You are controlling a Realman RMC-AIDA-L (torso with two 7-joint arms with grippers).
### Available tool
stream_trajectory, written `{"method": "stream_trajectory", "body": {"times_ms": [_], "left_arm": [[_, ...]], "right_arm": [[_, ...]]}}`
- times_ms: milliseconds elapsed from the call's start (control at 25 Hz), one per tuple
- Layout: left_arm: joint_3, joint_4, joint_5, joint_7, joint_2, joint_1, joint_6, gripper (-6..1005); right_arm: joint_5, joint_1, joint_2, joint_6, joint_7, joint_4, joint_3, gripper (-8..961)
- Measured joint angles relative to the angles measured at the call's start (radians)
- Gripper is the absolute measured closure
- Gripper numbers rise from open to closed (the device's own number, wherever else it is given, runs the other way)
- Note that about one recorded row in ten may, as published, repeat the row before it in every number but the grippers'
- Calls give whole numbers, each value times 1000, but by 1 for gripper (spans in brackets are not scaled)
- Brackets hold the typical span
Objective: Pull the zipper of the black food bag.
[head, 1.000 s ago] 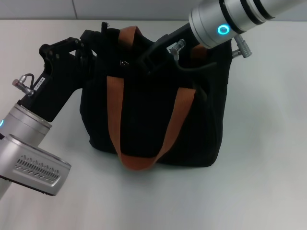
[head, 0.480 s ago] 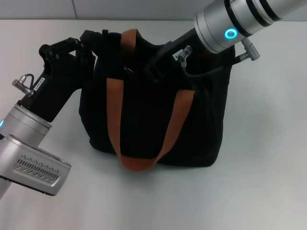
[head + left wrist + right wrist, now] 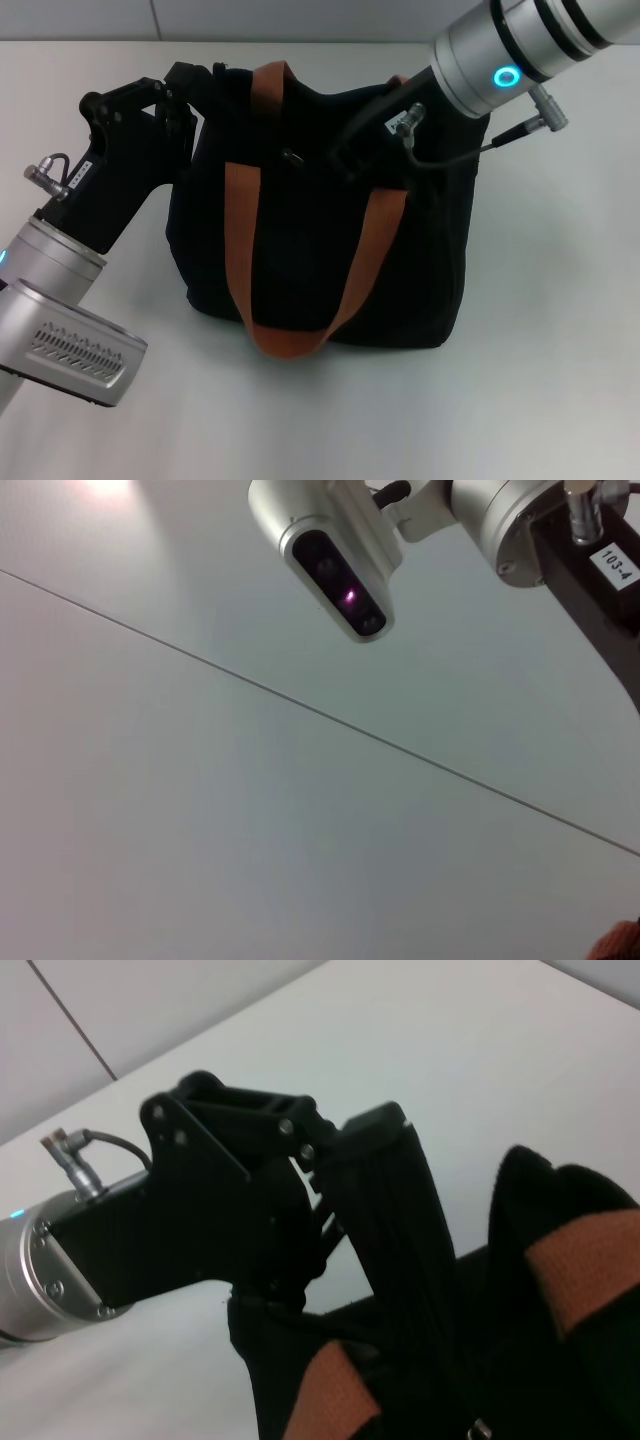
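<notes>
Next, my right gripper needs to pull the silver zipper across the bag to the upper end of the right-hand rust-orange strap (image 3: pixel 420 181); it's too early to let go.
The black food bag (image 3: pixel 300 250) stands in the middle of the white table, with rust-orange handles (image 3: pixel 240 240) hanging down its front. My left gripper (image 3: pixel 195 85) is shut on the bag's upper far-left corner; it also shows in the right wrist view (image 3: pixel 335 1160). My right gripper (image 3: pixel 335 160) lies across the top of the bag, dark against the fabric. The small silver zipper (image 3: pixel 292 158) sits at its tip on the zip line and travels with it. The same silver tab shows at the edge of the right wrist view (image 3: pixel 478 1428).
The white table (image 3: pixel 540 330) surrounds the bag. The right arm's silver forearm with a blue light ring (image 3: pixel 505 75) reaches in over the bag's far-right corner. The left wrist view shows the right arm's wrist camera housing (image 3: pixel 330 550) above the table.
My right gripper has moved to the right along the top of the bag, and the silver zipper tab has moved right with it. The left gripper has stayed on the bag's corner.
</notes>
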Motion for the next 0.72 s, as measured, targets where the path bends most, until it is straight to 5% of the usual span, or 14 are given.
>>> {"method": "stream_trajectory", "body": {"times_ms": [720], "left_arm": [[-4,0,1,0,0,3,0,982]], "right_arm": [[-85,-85,1,-142,41,-126,87,953]]}}
